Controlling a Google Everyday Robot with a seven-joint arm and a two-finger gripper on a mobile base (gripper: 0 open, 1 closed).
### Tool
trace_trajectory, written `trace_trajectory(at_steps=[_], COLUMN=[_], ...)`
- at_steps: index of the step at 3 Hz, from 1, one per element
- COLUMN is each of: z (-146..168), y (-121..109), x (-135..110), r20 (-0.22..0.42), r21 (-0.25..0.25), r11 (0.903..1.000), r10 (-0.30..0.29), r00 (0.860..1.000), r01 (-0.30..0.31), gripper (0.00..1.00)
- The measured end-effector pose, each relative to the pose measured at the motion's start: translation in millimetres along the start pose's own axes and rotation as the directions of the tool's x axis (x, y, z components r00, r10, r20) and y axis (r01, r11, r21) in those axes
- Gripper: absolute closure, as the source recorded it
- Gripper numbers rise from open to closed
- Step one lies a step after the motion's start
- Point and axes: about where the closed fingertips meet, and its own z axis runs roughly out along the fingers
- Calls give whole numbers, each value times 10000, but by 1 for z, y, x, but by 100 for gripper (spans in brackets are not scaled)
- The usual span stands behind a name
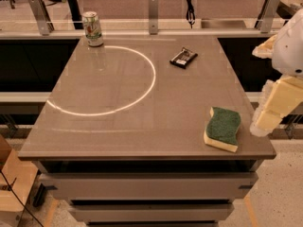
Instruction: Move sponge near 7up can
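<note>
My gripper will move to the sponge's middle (222, 128) next and close there, because the sponge belongs near the 7up can.
The sponge (223, 128), dark green on top with a pale yellow base, lies flat near the table's front right corner. The 7up can (93, 29) stands upright at the table's far left corner, far from the sponge. My gripper (266, 118), with pale yellow foam-padded fingers, hangs just off the table's right edge, right of the sponge and not touching it.
A flat black packet (183, 57) lies at the far right part of the grey table (118, 122). A bright ring of light curves across the tabletop. Metal posts and a rail run behind the table's far edge.
</note>
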Motion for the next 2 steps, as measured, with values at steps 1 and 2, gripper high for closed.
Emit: trace_trajectory(at_steps=[1,2], z=[28,25], y=[2,2], x=[-14,-17], r20=[1046,1152], r21=[-291,-248], r11=[9994,9995], r10=[234,243], r00=[9942,9930], r01=[-205,-216], gripper=[0,0])
